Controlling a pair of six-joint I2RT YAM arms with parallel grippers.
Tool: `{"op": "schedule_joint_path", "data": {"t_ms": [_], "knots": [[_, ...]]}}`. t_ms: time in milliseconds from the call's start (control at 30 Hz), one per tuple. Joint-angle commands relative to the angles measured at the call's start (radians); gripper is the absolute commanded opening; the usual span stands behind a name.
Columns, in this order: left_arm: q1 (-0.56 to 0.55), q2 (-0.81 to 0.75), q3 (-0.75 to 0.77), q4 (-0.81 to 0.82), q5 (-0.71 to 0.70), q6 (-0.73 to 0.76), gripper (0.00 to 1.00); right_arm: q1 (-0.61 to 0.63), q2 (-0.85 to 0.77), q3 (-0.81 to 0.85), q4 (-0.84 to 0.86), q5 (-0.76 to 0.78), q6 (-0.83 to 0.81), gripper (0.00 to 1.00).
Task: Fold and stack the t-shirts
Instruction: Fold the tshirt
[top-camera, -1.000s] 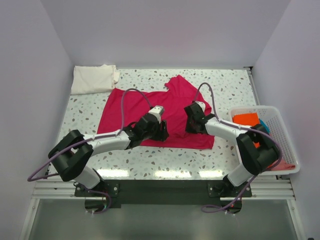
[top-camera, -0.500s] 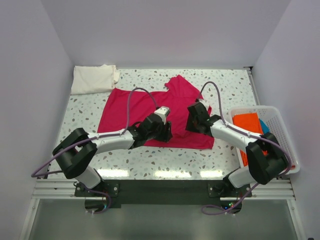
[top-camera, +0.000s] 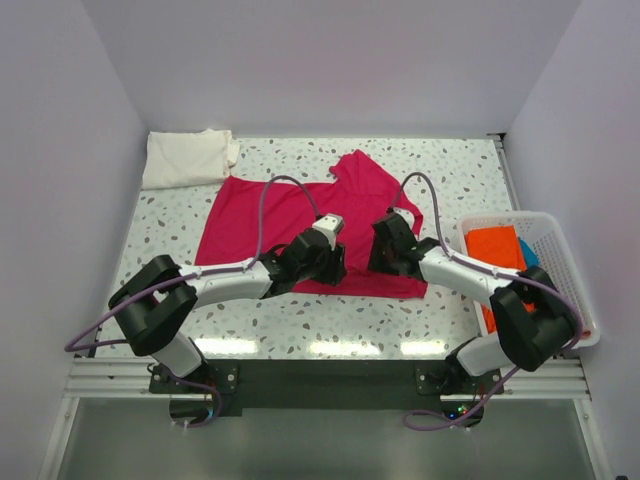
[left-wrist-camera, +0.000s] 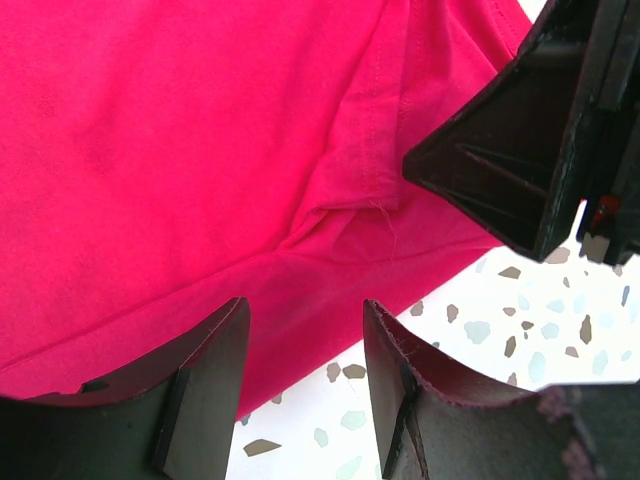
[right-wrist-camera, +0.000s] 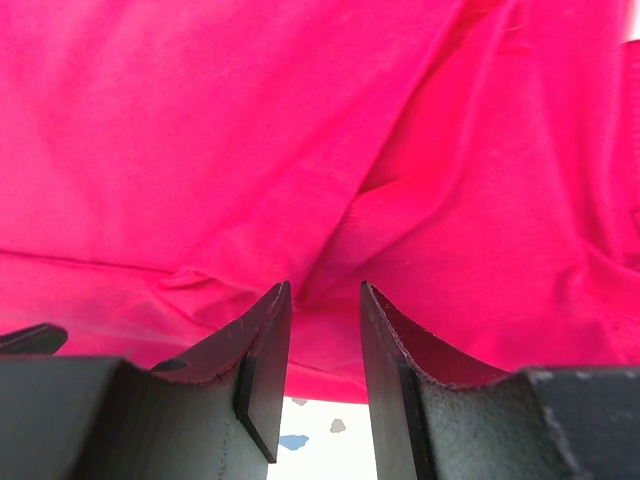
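Observation:
The folded corner of red cloth lies creased close to the near edge, so I need to first take it with my right gripper and pull it farther in over the t-shirt (top-camera: 358, 240).
A magenta-red t-shirt (top-camera: 300, 205) lies spread on the speckled table, its near hem toward the arms. My left gripper (top-camera: 335, 268) is open over that hem's middle; in the left wrist view (left-wrist-camera: 305, 345) the hem (left-wrist-camera: 300, 300) runs between the fingers, with the right gripper's black body at upper right. My right gripper (top-camera: 382, 262) is open over the hem a little to the right; in the right wrist view (right-wrist-camera: 325, 320) the fingers straddle a fold of red cloth (right-wrist-camera: 330, 240). A folded cream-white t-shirt (top-camera: 188, 157) sits at the back left. An orange t-shirt (top-camera: 493, 243) lies in the basket.
A white plastic mesh basket (top-camera: 560, 262) stands at the right edge, holding orange, blue and pink cloth. The two grippers are close together. White walls enclose the table on three sides.
Both grippers have moved only a little, over the near hem of the red t-shirt. The left gripper shifted right; the right one came slightly nearer. The shirt has not moved.

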Motion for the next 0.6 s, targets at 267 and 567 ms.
{"op": "schedule_joint_path", "data": {"t_ms": [267,567], "knots": [[-0.004,-0.032,0.024,-0.019,-0.077,0.031,0.53,0.046,0.06,0.03,0.079,-0.003,0.047,0.37],[-0.004,-0.047,0.018,-0.033,-0.1,0.037,0.53,0.046,0.094,0.06,0.087,0.006,0.046,0.24]]}}
